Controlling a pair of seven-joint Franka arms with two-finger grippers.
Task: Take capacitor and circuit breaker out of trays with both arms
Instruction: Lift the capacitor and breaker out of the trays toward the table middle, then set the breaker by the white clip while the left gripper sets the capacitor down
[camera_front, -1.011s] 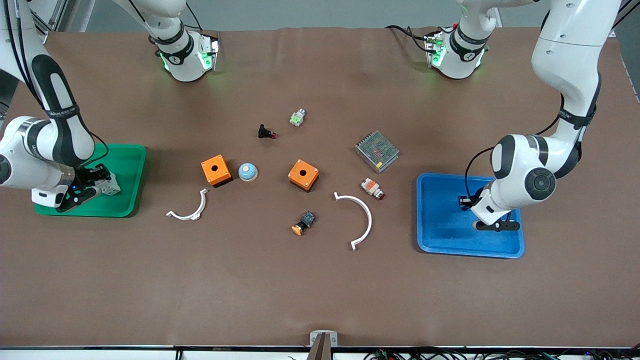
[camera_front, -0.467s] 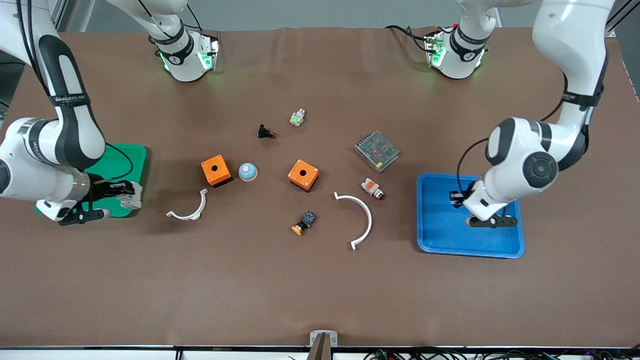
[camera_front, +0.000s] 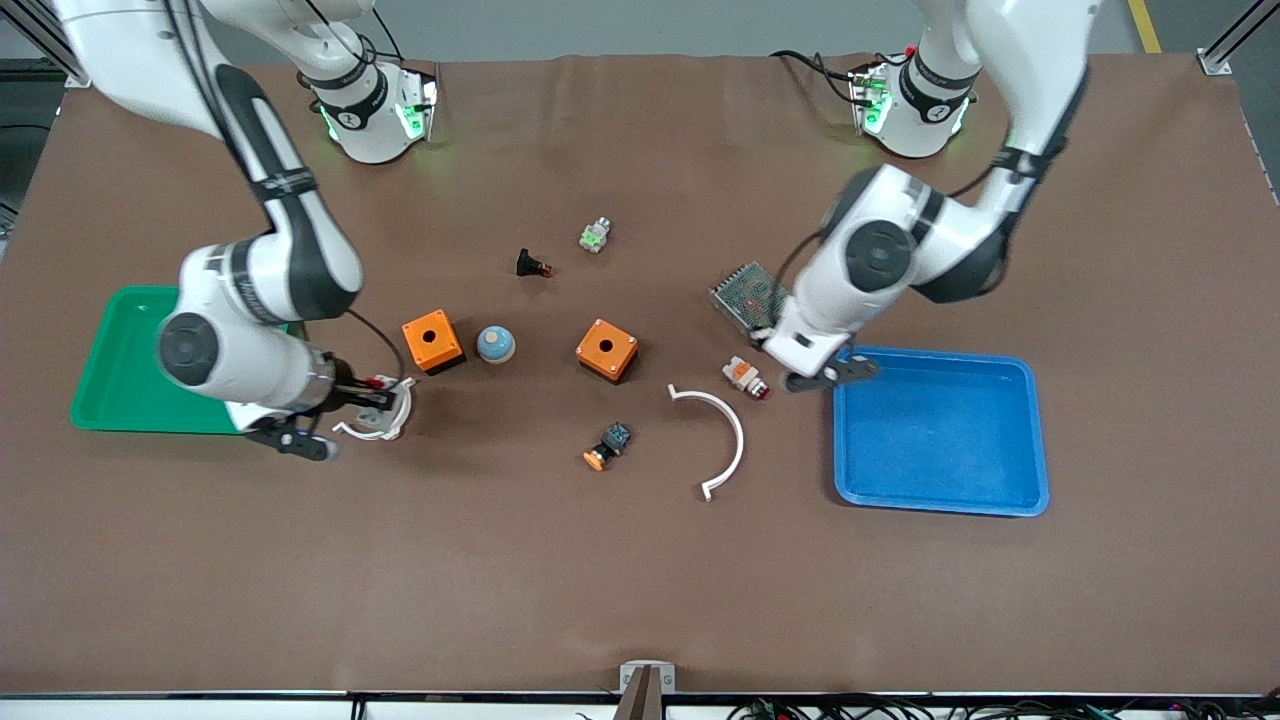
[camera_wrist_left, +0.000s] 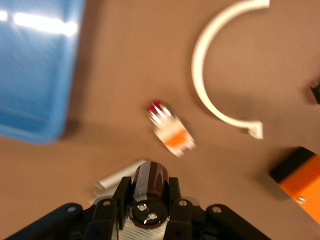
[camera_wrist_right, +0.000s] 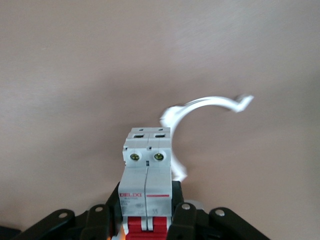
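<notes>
The capacitor will go down from my left gripper between the mesh-topped metal box and the nearest orange box (camera_front: 665, 302).
My left gripper (camera_front: 812, 374) is shut on the capacitor (camera_wrist_left: 150, 190), a small dark cylinder, seen in the left wrist view between the fingers (camera_wrist_left: 123, 192). It hangs over the table between the white-and-orange lamp (camera_front: 745, 376) and the blue tray (camera_front: 940, 480). The capacitor is hidden in the front view. My right gripper (camera_front: 372, 400) is shut on the breaker (camera_wrist_right: 147, 175), a light-grey block with red switches. It shows in the front view (camera_front: 378, 395) over the small white arc clip (camera_front: 372, 428), beside the green tray (camera_front: 120, 350).
Two orange boxes (camera_front: 432, 340) (camera_front: 606, 350), a blue dome (camera_front: 495, 344), a mesh-topped metal box (camera_front: 748, 295), a large white arc (camera_front: 725, 430), an orange-capped pushbutton (camera_front: 606, 446), a black part with a red tip (camera_front: 530, 265) and a small green part (camera_front: 595, 235) lie mid-table.
Both arms have swung away from their trays toward the table's middle. The right gripper carried the breaker off the green tray, and the left gripper has left the blue tray.
</notes>
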